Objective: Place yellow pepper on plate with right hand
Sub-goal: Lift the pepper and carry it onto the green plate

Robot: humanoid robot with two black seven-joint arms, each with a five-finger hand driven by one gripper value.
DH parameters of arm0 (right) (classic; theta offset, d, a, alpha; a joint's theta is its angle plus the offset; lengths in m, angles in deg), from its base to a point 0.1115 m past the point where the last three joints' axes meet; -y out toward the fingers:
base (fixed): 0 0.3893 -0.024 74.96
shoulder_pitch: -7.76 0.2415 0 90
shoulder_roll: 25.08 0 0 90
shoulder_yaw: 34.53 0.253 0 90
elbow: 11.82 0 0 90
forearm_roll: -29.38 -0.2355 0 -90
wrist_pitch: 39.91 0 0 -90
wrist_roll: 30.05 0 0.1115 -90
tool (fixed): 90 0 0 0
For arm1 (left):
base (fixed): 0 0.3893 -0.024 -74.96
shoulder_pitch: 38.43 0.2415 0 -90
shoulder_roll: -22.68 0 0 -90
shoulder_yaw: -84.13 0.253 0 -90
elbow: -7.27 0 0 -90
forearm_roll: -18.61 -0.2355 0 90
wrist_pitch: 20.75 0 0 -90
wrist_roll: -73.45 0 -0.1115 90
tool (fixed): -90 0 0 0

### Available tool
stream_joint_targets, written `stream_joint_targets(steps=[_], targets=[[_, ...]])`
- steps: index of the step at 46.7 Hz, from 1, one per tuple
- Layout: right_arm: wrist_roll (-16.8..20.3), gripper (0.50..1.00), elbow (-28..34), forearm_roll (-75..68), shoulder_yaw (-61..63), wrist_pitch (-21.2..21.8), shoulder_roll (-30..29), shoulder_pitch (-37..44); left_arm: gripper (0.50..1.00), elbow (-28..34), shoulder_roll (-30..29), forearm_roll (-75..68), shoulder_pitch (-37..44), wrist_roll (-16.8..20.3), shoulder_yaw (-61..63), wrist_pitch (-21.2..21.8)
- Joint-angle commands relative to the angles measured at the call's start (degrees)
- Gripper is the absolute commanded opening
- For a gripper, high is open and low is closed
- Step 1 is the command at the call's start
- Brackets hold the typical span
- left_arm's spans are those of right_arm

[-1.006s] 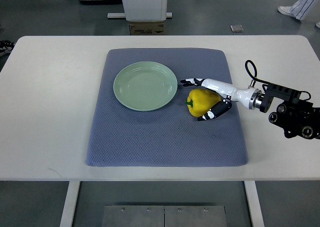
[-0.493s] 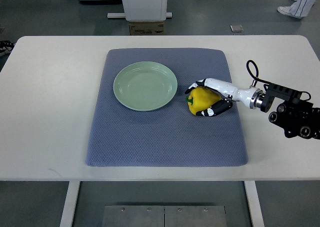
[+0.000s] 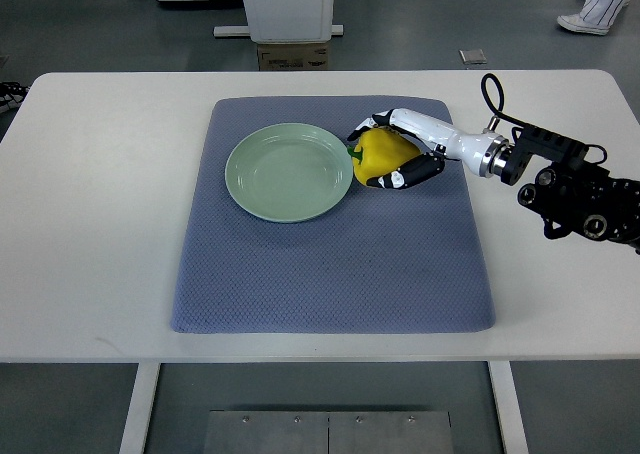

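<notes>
Right gripper will release the yellow pepper on the near half of the pale green plate (image 3: 299,190).
A yellow pepper (image 3: 381,155) with a green stem is held in my right hand (image 3: 390,154), whose black-tipped fingers curl around it from above and below. The pepper hangs just off the right rim of the pale green plate (image 3: 288,172), stem pointing toward the plate. The plate lies on the upper left part of a blue-grey mat (image 3: 334,214) and has nothing on it. My right arm (image 3: 560,179) comes in from the right edge. The left arm is out of sight.
The mat lies on a white table (image 3: 100,204). Beyond the far table edge stand a white machine base (image 3: 290,9) and a cardboard box (image 3: 293,56). A person's shoe (image 3: 583,22) shows at the top right, on the floor.
My right hand closed on the pepper, lifted it off the mat and carried it up and to the left, to the plate's right rim.
</notes>
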Motion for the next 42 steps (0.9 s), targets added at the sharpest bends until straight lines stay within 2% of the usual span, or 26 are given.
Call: stream_joint_targets(steps=[1, 23, 42], targets=[[1.1, 0.5, -0.1, -1.1, 0.0, 0.0, -1.7, 1.4, 1.0, 0.0, 0.0, -0.1, 0.0, 0.0, 0.0, 0.0], [6.0, 0.5, -6.6, -4.7, 0.0, -0.1, -14.8, 5.3, 1.0, 0.1, 0.0, 0.0, 0.0, 0.0, 0.0, 0.0], [10.2, 0.5, -8.4, -4.7, 0.0, -1.5, -14.8, 5.0, 1.0, 0.0, 0.0, -0.1, 0.0, 0.0, 0.0, 0.0]])
